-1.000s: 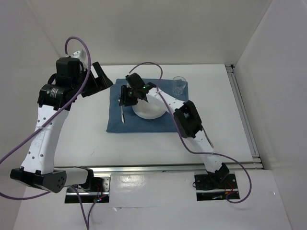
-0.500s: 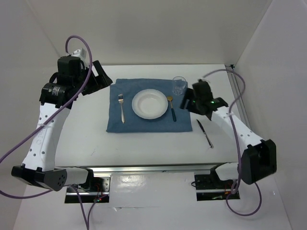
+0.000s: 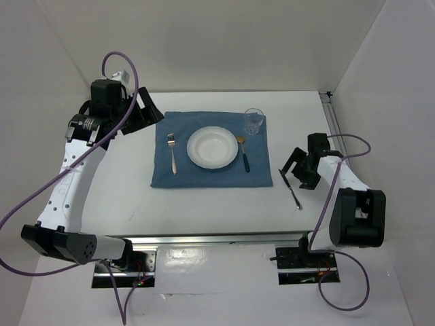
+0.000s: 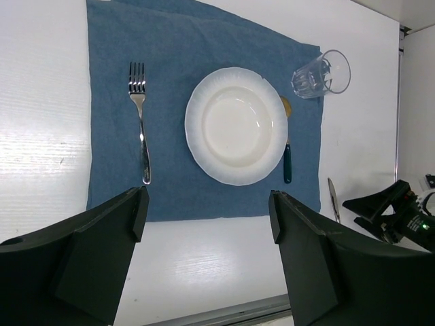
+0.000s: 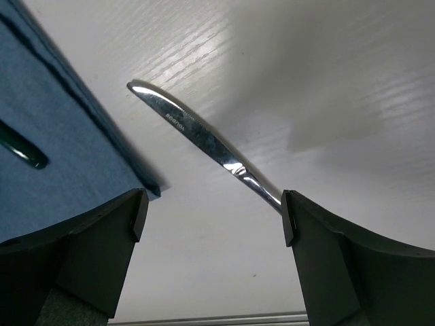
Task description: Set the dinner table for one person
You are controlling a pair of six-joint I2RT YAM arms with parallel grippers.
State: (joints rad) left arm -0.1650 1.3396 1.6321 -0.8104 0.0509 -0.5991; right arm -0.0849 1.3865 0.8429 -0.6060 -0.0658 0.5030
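Note:
Next, I line the knife up with my right gripper's fingers, as it slants toward one of them, and grip the knife handle (image 3: 298,206) around its middle before lifting.
On the white dinner table (image 3: 115,190) lies a blue placemat (image 3: 204,175) with a white plate (image 3: 213,147), a fork (image 3: 172,153) to its left, a dark-handled spoon (image 3: 243,155) to its right and a clear glass (image 3: 253,121) at its far right corner. A knife (image 3: 291,188) lies on the bare table right of the mat. My right gripper (image 3: 297,171) is open and empty, low over the knife (image 5: 197,136), whose handle runs behind the right finger (image 5: 340,272). My left gripper (image 3: 143,115) is open and empty, high above the mat's left side.
A metal rail (image 3: 224,238) runs along the table's near edge and another (image 3: 343,156) along its right edge. White walls enclose the table at the back and sides. In the left wrist view the plate (image 4: 236,125), fork (image 4: 141,129) and glass (image 4: 321,73) show below.
The right arm has swung from the fork side of the plate across to the right and come down over the knife. The left arm has shifted slightly.

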